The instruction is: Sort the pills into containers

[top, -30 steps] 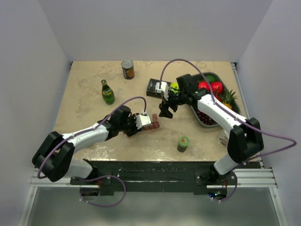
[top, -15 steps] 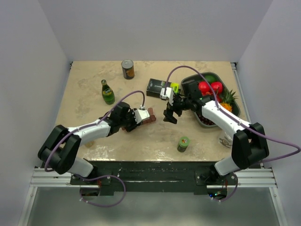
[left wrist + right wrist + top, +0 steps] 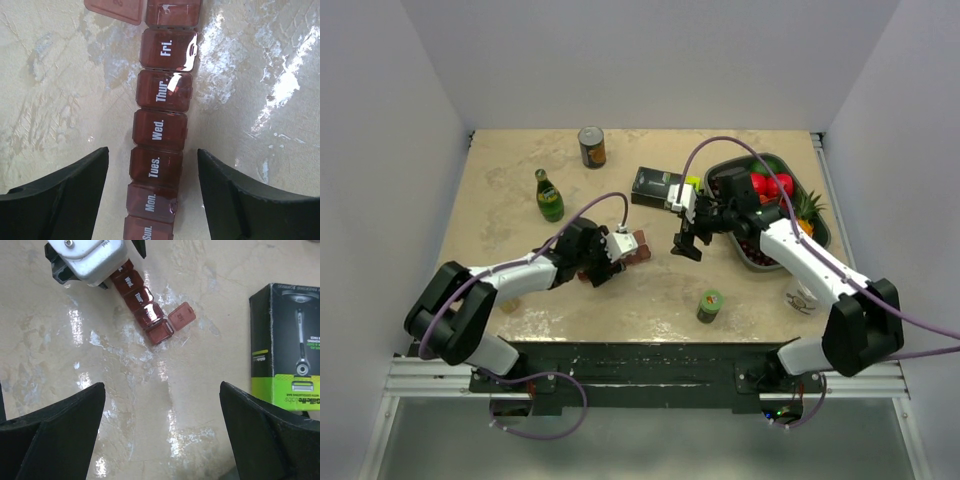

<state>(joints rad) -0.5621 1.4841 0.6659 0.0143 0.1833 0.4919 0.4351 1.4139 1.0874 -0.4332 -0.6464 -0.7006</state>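
Observation:
I will next move my right gripper to the small green jar near the table's front edge and close it on the jar's cap (image 3: 712, 299).
The containers (image 3: 640, 248) are a maroon strip of day-labelled compartments lying flat on the beige table (image 3: 510, 160). In the left wrist view the containers (image 3: 159, 131) run between my fingers, with a gap on each side. My left gripper (image 3: 623, 254) (image 3: 153, 152) is open and straddles the Tuesday end without touching it. The end compartment's lid (image 3: 181, 317) stands open beside the containers (image 3: 141, 304). My right gripper (image 3: 685, 244) (image 3: 162, 385) hovers open over bare table just right of the strip's far end. No pills are in view.
A black-and-lime box (image 3: 655, 185) (image 3: 290, 350) lies behind the right gripper. A dark tray of fruit (image 3: 817, 228) sits at the right. A green bottle (image 3: 549, 196), a can (image 3: 591, 146) and a small green jar (image 3: 709, 305) stand on the table.
My left gripper has opened and let go of the maroon strip, which now rests on the table slightly farther back. The right gripper has opened wider and stayed near the strip's end.

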